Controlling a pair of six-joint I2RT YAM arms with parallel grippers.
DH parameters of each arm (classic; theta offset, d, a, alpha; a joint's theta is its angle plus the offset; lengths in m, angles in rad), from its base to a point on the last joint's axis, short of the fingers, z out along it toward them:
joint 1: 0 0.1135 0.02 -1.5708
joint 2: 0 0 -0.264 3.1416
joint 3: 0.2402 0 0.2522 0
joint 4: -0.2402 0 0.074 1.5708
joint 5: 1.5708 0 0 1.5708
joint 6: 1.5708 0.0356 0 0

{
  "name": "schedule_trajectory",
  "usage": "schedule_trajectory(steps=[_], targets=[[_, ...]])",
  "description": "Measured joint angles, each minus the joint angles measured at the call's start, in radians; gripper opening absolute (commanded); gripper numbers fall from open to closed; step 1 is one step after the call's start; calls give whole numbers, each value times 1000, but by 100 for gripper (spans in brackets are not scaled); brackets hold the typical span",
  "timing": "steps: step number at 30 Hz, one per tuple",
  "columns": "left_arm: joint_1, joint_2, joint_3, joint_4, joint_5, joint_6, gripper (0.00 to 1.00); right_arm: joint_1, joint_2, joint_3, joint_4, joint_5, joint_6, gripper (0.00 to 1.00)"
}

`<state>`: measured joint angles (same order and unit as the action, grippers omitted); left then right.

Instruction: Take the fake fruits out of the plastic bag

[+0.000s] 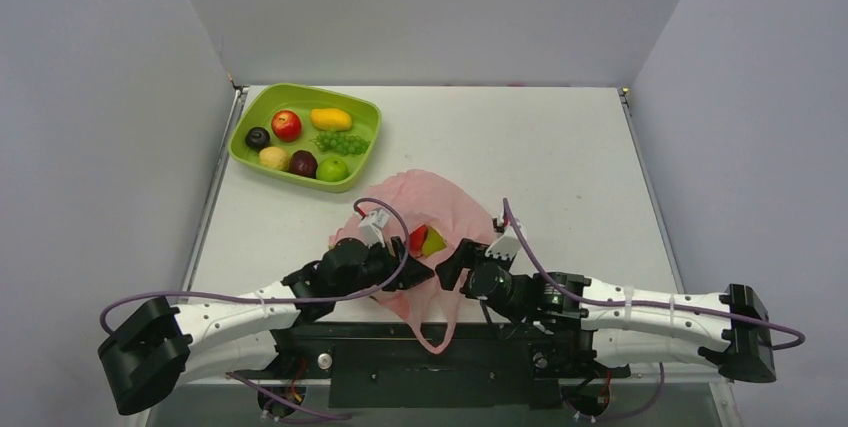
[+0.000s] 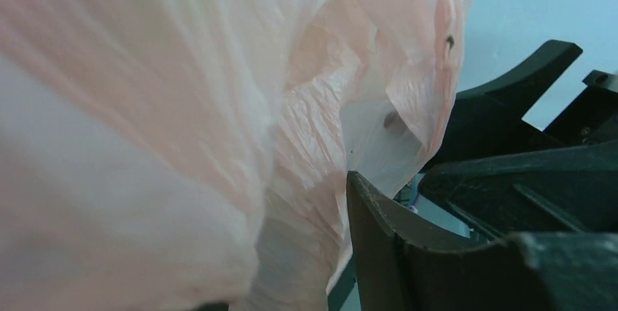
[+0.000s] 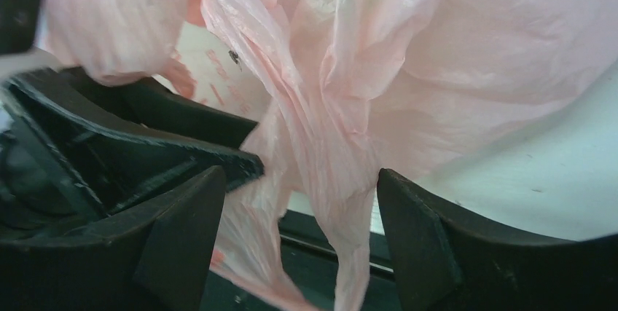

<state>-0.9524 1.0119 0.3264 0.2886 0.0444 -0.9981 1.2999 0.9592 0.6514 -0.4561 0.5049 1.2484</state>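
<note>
A piece of the bag hangs loose in my right gripper. Next, I pinch the bag's folds farther in and hold (image 3: 337, 103) the bag's opening wide.
The pink plastic bag (image 1: 440, 202) lies crumpled near the table's front, its loop handle (image 1: 437, 332) trailing over the edge. Two fake fruits, one red and one yellow-green, show in the bag's mouth between both grippers. My left gripper (image 1: 405, 275) presses against the bag's left side. In the left wrist view the bag (image 2: 182, 129) fills the picture and hides one finger; only the right finger (image 2: 379, 238) shows, with plastic against it. My right gripper (image 3: 299, 231) stands open, a strip of the bag (image 3: 342, 180) hanging loose between its fingers (image 3: 415, 245).
A lime-green tray (image 1: 250, 112) at the back left holds a red apple (image 1: 286, 125), mango (image 1: 331, 119), grapes (image 1: 340, 142), plum (image 1: 258, 137), lemon (image 1: 273, 157), dark red apple (image 1: 303, 163) and green apple (image 1: 332, 168). Walls enclose the table on three sides.
</note>
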Motion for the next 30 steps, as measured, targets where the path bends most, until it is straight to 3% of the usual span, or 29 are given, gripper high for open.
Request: schedule_trajectory(steps=[7,19,21,23,24,26,30], targets=[[0,30,-33,94,98,-28,38,6,84,50,5,141,140,72],[0,35,-37,144,174,-32,38,-33,349,169,-76,227,193,69],[0,36,-43,156,177,-32,42,-44,382,178,-75,226,187,63],[0,34,-51,159,176,-32,48,-53,399,177,-75,216,176,48],[0,27,-54,153,176,-31,52,-57,401,174,-74,209,166,28],[2,-11,-56,114,165,-26,59,-57,395,158,-57,201,138,2],[25,-140,-54,8,130,-3,73,-55,320,34,82,153,30,0]])
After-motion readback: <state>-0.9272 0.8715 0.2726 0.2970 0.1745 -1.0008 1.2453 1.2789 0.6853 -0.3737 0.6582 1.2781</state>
